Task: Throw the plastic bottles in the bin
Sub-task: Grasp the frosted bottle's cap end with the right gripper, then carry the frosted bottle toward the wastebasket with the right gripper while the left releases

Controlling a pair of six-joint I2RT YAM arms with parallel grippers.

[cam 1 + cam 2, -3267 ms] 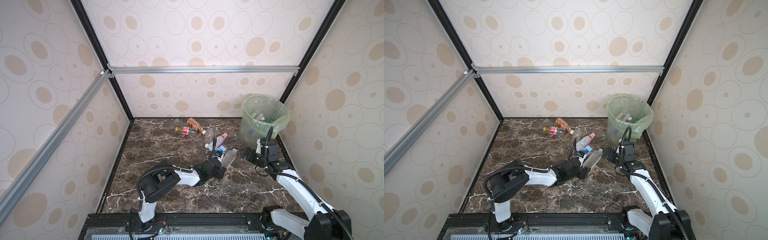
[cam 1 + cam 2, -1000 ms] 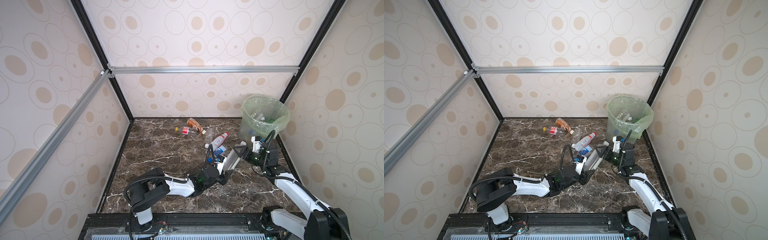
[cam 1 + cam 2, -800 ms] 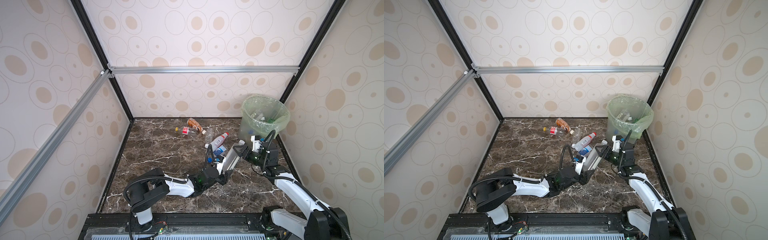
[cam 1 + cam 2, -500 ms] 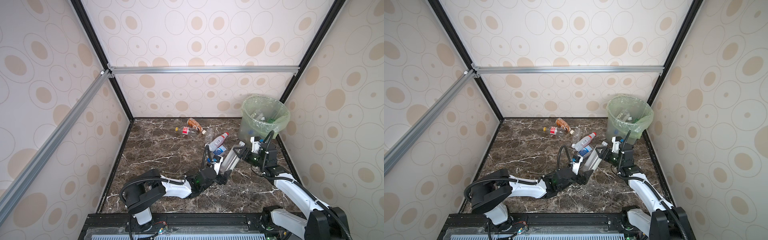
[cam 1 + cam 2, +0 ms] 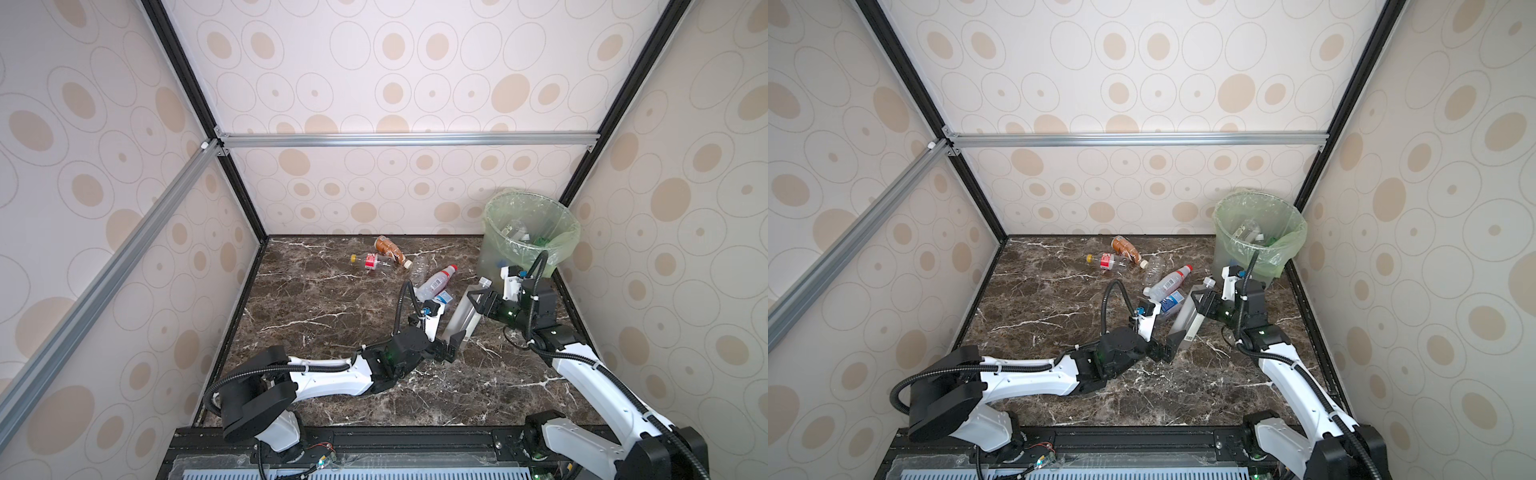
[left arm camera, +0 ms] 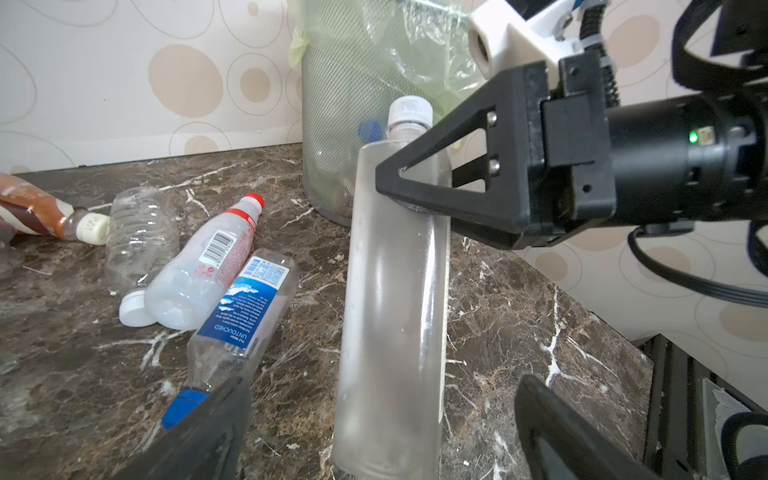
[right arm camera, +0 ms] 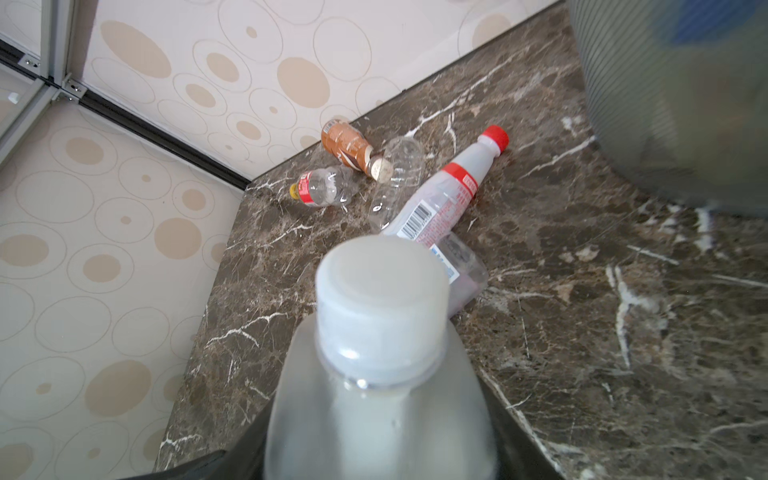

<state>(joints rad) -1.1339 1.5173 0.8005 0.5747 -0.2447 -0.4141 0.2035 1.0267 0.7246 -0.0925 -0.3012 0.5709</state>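
The robot's right gripper should release the tall frosted bottle inside the bin [image 5: 530,232], between the clear bottles and the green one.
A tall frosted clear bottle [image 5: 463,316] [image 5: 1187,318] with a white cap leans toward the bin, in front of it. My right gripper [image 5: 473,301] [image 6: 415,183] [image 7: 378,432] is shut on its upper body, just below the neck. My left gripper [image 5: 451,347] [image 6: 380,386] is open, its fingers standing wide on either side of the bottle's base without touching it. The bin [image 5: 569,232] [image 6: 332,124], lined with a pale green bag, stands in the far right corner with several bottles inside.
Several more bottles lie on the marble floor left of the bin: a red-capped one [image 5: 436,280], a blue-labelled one [image 5: 442,297], a crushed clear one [image 5: 419,266], a brown one [image 5: 388,249] and a red-labelled one [image 5: 370,262]. Patterned walls enclose the floor on three sides.
My left gripper has opened and let go of the tall bottle's base and drawn back a little. My right gripper has closed on the bottle's upper part.
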